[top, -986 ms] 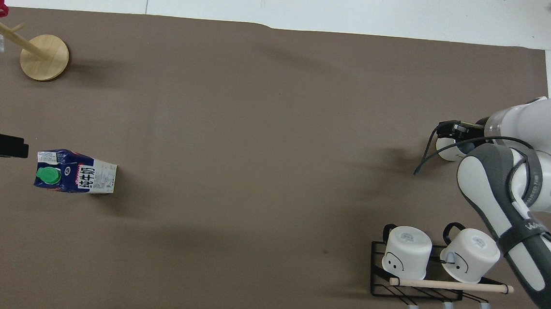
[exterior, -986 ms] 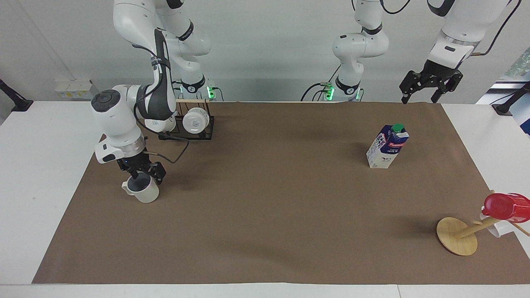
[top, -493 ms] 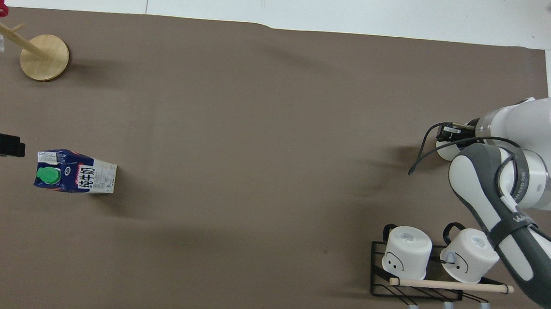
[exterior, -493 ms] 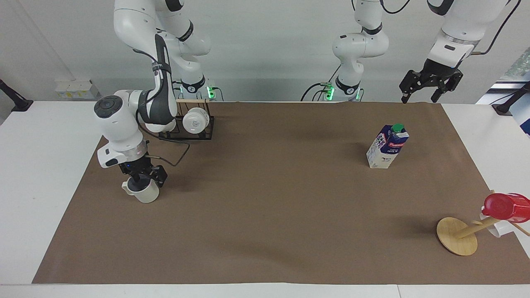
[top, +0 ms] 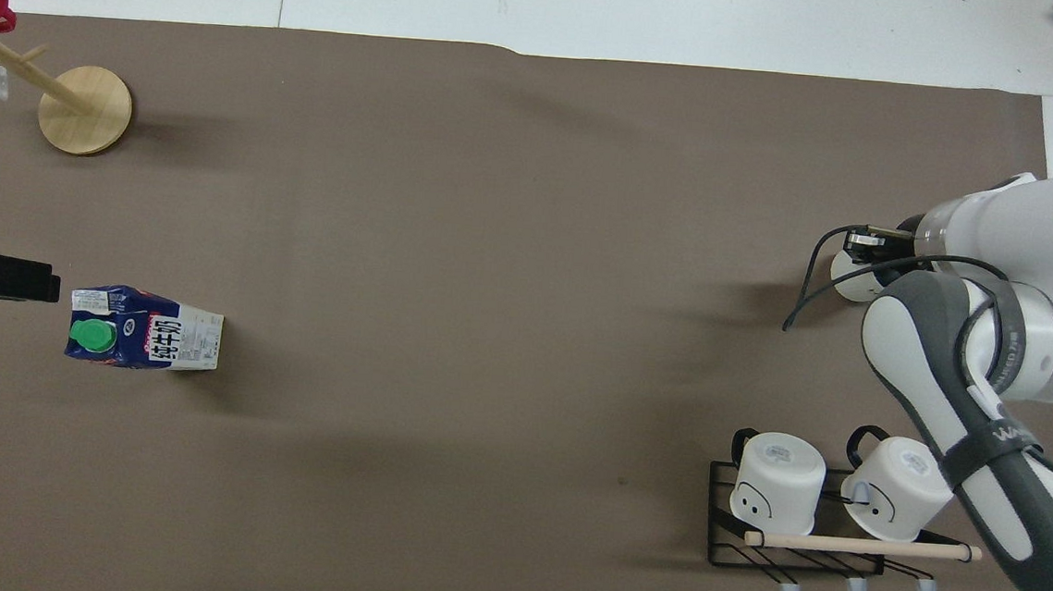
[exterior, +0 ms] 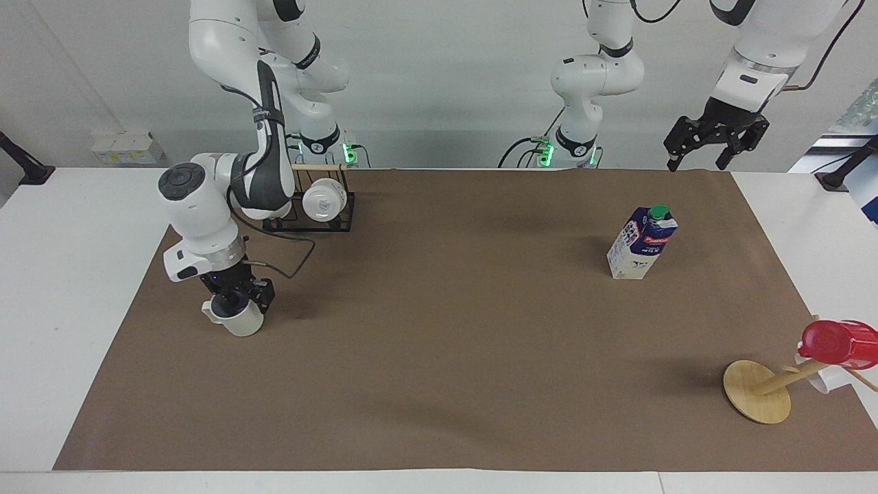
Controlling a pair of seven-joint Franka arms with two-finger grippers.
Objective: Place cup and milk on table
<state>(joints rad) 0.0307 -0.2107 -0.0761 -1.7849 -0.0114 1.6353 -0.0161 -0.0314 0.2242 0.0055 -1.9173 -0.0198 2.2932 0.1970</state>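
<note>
Next, I move my left gripper to the milk carton and close it on its blue upper part (top: 138,330), just under the carton's green cap.
The pale cup (exterior: 238,320) stands on the table's brown mat (exterior: 446,329) at the right arm's end. My right gripper (exterior: 236,300) reaches down from above and is shut on the cup's rim. In the overhead view the arm hides most of the cup (top: 850,283) and the right gripper (top: 868,250). The milk carton (exterior: 641,243) stands upright on the mat toward the left arm's end; it also shows in the overhead view (top: 143,340). My left gripper (exterior: 697,163) is open and empty, high in the air beside the milk, and waits; in the overhead view only its tip (top: 27,279) shows.
A black wire rack (exterior: 346,213) with two white mugs stands near the right arm's base (top: 723,532). A wooden mug tree (exterior: 758,401) with a red cup (exterior: 837,343) and a white mug stands at the mat's corner farthest from the robots at the left arm's end (top: 85,107).
My right gripper has closed on the cup's rim and shifted a little. The left gripper and the milk have hardly moved.
</note>
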